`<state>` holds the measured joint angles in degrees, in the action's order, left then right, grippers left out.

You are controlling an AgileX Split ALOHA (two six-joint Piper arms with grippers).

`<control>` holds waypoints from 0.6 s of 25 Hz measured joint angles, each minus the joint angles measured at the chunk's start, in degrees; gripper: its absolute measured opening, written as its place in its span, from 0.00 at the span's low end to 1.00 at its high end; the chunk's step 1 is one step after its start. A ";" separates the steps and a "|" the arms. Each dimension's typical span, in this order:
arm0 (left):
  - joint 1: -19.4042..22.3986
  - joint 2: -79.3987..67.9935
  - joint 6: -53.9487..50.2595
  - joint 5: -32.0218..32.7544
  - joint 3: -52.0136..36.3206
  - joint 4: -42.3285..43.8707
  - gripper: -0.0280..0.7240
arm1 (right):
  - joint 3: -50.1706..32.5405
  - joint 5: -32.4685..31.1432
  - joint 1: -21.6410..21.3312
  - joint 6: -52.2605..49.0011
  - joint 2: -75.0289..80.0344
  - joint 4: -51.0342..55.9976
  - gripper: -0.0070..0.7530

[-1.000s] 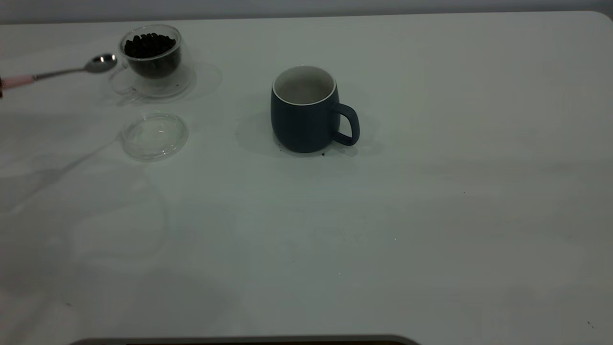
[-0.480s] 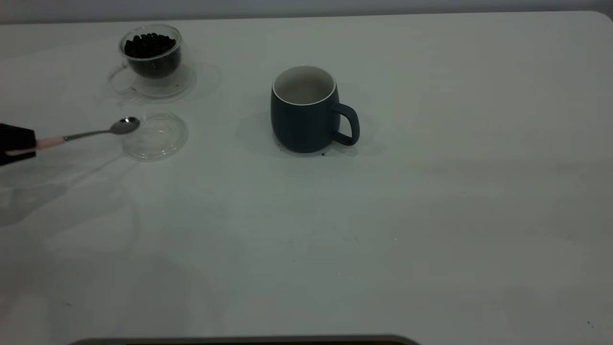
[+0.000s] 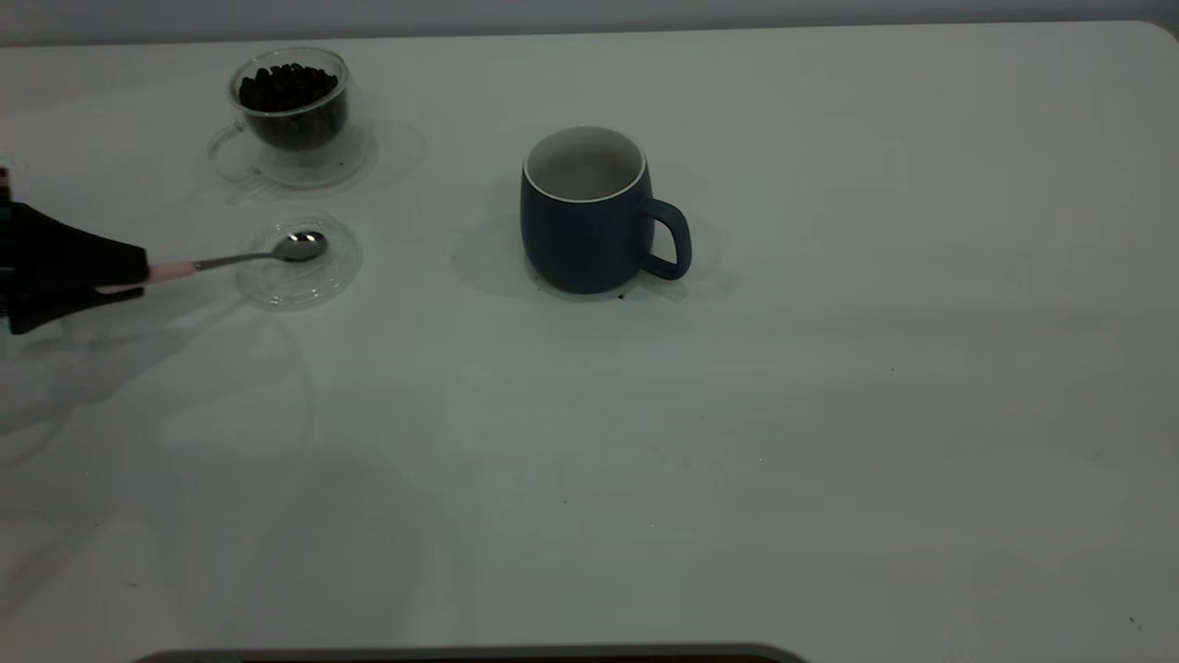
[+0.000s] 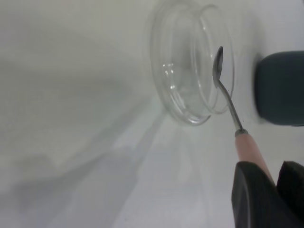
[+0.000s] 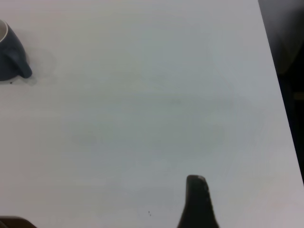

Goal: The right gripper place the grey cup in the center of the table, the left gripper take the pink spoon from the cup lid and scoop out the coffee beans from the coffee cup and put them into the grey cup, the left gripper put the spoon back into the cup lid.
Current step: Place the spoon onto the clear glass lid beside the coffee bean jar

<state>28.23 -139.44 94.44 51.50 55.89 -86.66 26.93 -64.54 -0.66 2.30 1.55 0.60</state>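
Next, I lay the pink spoon across the clear cup lid's rim (image 3: 258, 263) (image 4: 217, 109) with my left gripper, so that its metal bowl is inside the lid.
My left gripper (image 3: 138, 273) is at the table's far left, shut on the pink handle of the pink spoon (image 3: 276, 252). The spoon's metal bowl is low over the clear cup lid (image 3: 322, 278); I cannot tell if it touches. The left wrist view shows the left gripper (image 4: 273, 185), the spoon (image 4: 223, 88) and the lid (image 4: 183, 71). The coffee cup (image 3: 293, 124) with coffee beans (image 3: 287, 87) stands behind the lid. The grey cup (image 3: 580, 235) stands upright mid-table, handle to the right, and shows in both wrist views (image 4: 280, 88) (image 5: 9, 59). My right gripper (image 5: 197, 202) is far from the cup.
The white table (image 3: 829, 414) has a rounded corner at the far right. Its right edge runs along the right wrist view (image 5: 280, 118). A few dark specks lie by the grey cup's base.
My left gripper has carried the spoon from beside the coffee cup down and to the right, so its bowl is now over the cup lid. Nothing else has moved.
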 joint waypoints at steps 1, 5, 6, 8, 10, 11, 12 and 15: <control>-0.51 0.00 0.00 -0.62 0.00 -0.16 0.20 | 0.00 0.00 0.00 0.00 0.00 0.00 0.79; -1.81 0.00 0.87 -2.18 0.00 -1.97 0.20 | 0.00 0.00 0.00 0.00 0.00 0.00 0.79; -1.92 0.00 1.16 -2.23 0.00 -2.52 0.20 | 0.00 0.00 0.00 0.00 0.00 0.00 0.79; -1.98 0.00 1.51 -2.29 0.00 -3.38 0.20 | 0.00 0.00 0.00 0.00 0.00 0.00 0.79; -1.98 0.00 1.51 -2.29 0.00 -4.19 0.20 | 0.00 0.00 0.00 0.00 0.00 0.00 0.79; -1.98 0.00 1.54 -2.29 0.00 -4.28 0.20 | 0.00 0.00 0.00 0.00 0.00 0.00 0.79; -1.98 0.00 1.54 -2.29 0.00 -4.35 0.20 | 0.00 0.00 0.00 0.00 0.00 0.00 0.79; -1.98 0.00 1.58 -2.29 0.00 -4.46 0.20 | 0.00 0.00 0.00 0.00 0.00 0.00 0.79</control>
<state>26.26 -139.44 96.03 49.21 55.89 -91.12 26.93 -64.54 -0.66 2.30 1.55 0.60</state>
